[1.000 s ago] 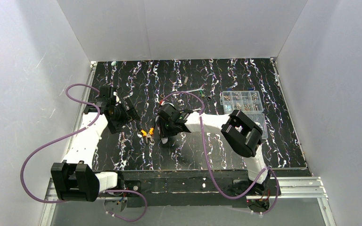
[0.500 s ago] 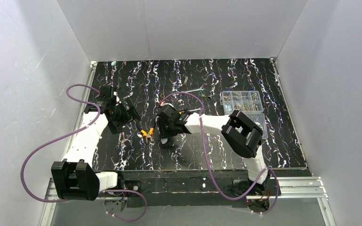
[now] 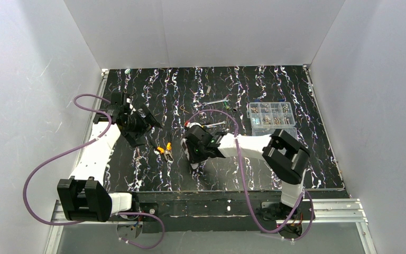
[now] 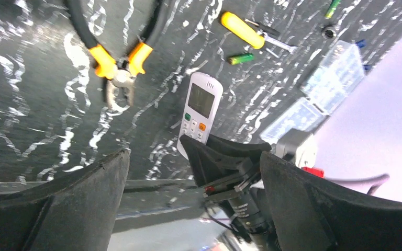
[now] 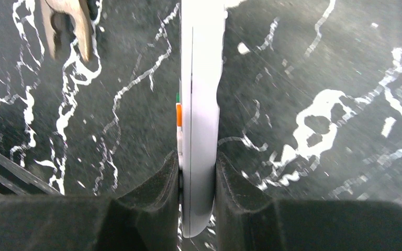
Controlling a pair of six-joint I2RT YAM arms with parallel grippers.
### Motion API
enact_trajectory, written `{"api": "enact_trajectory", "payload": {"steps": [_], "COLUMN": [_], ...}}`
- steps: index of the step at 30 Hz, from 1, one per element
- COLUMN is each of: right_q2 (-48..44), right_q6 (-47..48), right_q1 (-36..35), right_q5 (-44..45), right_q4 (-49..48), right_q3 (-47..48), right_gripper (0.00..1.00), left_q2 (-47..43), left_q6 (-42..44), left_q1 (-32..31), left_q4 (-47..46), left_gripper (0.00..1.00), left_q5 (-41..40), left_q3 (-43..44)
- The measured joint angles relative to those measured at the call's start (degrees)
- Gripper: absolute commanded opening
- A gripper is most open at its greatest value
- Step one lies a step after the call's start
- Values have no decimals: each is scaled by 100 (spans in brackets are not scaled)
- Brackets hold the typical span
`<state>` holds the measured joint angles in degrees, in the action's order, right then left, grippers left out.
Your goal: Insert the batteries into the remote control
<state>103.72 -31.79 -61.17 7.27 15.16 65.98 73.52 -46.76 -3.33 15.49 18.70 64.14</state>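
The white remote control's display end [image 3: 184,142] [image 4: 206,81], opposite the end of the remote control that my right gripper holds, is the next place my left gripper needs to go to and close on.
My right gripper [image 5: 198,162] is shut on the near end of the white remote control [image 5: 201,94], one finger on each flat face. The right wrist view shows the remote edge-on, with its coloured buttons facing left. In the left wrist view its display and buttons [image 4: 201,112] face that camera, above the right gripper's black fingers [image 4: 214,157]. A green battery [image 4: 240,58] lies on the table beyond the remote, and another [image 4: 332,8] lies farther back. My left gripper [image 4: 193,157] is open and empty, up at the table's left [image 3: 142,123].
Orange-handled pliers [image 4: 118,57] lie left of the remote, between the two grippers [image 3: 165,151]. A yellow-handled screwdriver [image 4: 242,30] lies beside the nearer battery. Clear compartment boxes [image 3: 271,114] stand at the back right. A small wrench [image 3: 218,101] lies mid-back.
My right gripper has closed further onto the remote and carried it a little toward the near edge and to the right. The left wrist has shifted slightly and stays open.
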Motion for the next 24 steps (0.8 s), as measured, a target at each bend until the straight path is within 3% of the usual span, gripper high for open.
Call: {"api": "enact_trajectory", "payload": {"steps": [11,19,24], "right_q2": [-1276,-1600,-1749], "right_q6": [1821,2911,3346], "right_q1": [-11,-57,-170], "right_q5": [986,1106,1202], "right_q4": [-50,-116,-208], "right_q3": [-299,-407,-503], "right_gripper": [1,1,1], "left_q2": [420,861,1019], "left_q6": [-1902,-2516,-2702], "left_q1": [-669,-1040,-1228], "left_q4": [-57,-63,-66], "left_gripper": [91,91,85], "left_q5": [470,581,623], "left_q3": [361,678,710]}}
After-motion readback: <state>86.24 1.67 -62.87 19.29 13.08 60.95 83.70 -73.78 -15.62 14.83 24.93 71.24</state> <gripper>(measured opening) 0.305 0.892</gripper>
